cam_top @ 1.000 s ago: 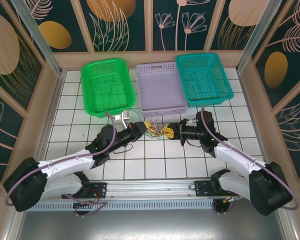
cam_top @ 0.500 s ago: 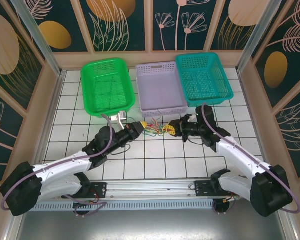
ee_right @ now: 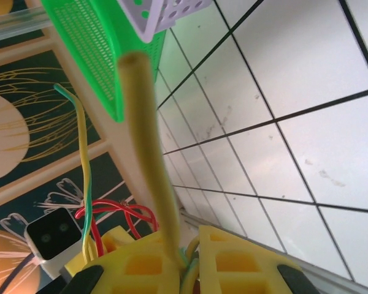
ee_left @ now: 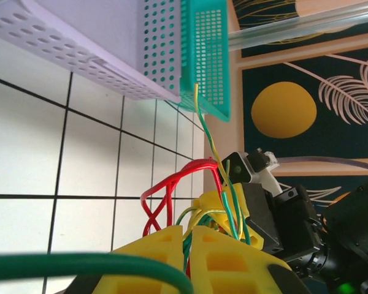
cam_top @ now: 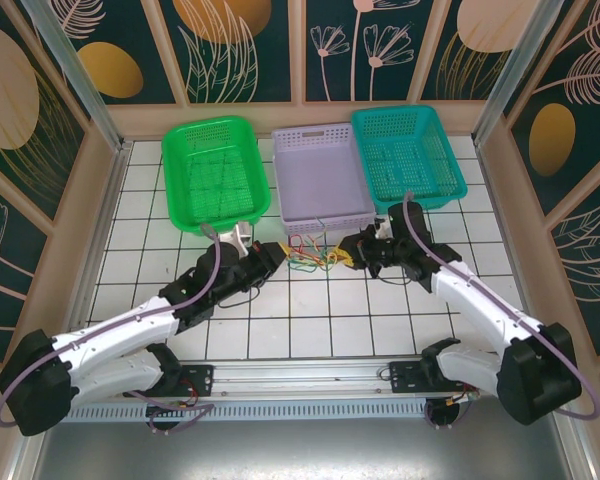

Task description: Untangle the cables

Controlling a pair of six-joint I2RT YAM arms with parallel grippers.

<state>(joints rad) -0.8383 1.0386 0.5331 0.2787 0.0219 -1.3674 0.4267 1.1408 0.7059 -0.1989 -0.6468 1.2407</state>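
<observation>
I can see both my grippers pinching green and yellow wires while red wires loop free above, so I need to open my left gripper, take the red wires [ee_left: 172,179] and pull them clear.
The cables [cam_top: 315,258] are a small tangle of thin red, green and yellow wires stretched between my two grippers, just in front of the lilac basket. My left gripper [cam_top: 278,252] is shut on the bundle's left end; in its wrist view the yellow fingers [ee_left: 150,260] pinch green and yellow strands while red loops [ee_left: 172,187] arch above them. My right gripper [cam_top: 349,249] is shut on the right end. Its yellow fingers [ee_right: 245,260] clamp green and yellow strands, and one yellow wire [ee_right: 146,147] rises blurred past the lens.
Three baskets stand side by side along the back: green [cam_top: 217,172], lilac [cam_top: 323,177] and teal [cam_top: 408,157]. The lilac basket's front wall [ee_left: 80,55] is very close to the cables. Wooden walls enclose the white tiled floor [cam_top: 310,320].
Both grippers have moved a little farther from each other. The wires between them look pulled out slightly wider.
</observation>
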